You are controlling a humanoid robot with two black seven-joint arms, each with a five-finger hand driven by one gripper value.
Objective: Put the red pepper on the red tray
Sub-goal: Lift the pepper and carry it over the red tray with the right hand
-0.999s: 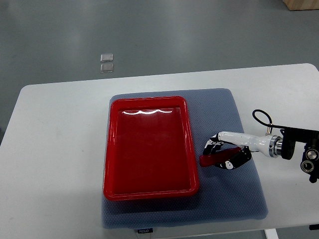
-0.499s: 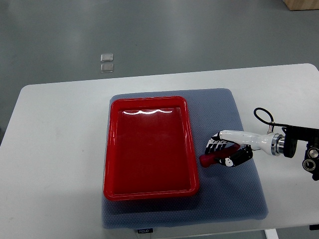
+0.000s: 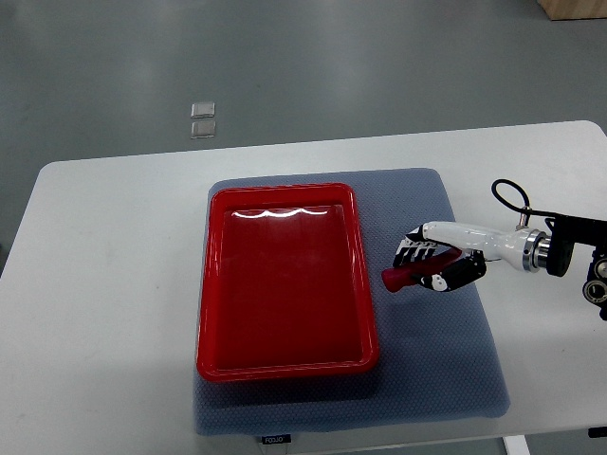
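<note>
My right gripper should set the red pepper free near the middle of the red tray's bottom (image 3: 271, 284), letting go of it there.
The red tray (image 3: 213, 275) lies on a blue-grey mat in the middle of the white table. It holds nothing. My right hand (image 3: 432, 268) comes in from the right edge and is shut on the red pepper (image 3: 401, 276), a long dark red pepper whose tip pokes out to the left of the fingers. The hand holds the pepper just right of the tray's right rim, over the mat. The left arm does not show.
The blue-grey mat (image 3: 436, 370) covers the table's middle and reaches past the tray on all sides. The white table (image 3: 104, 313) extends left and right of it. Two small clear objects (image 3: 202, 119) lie on the floor beyond the table.
My right hand has closed on the pepper and lifted it, moving up the picture and slightly right, away from the mat's front part.
</note>
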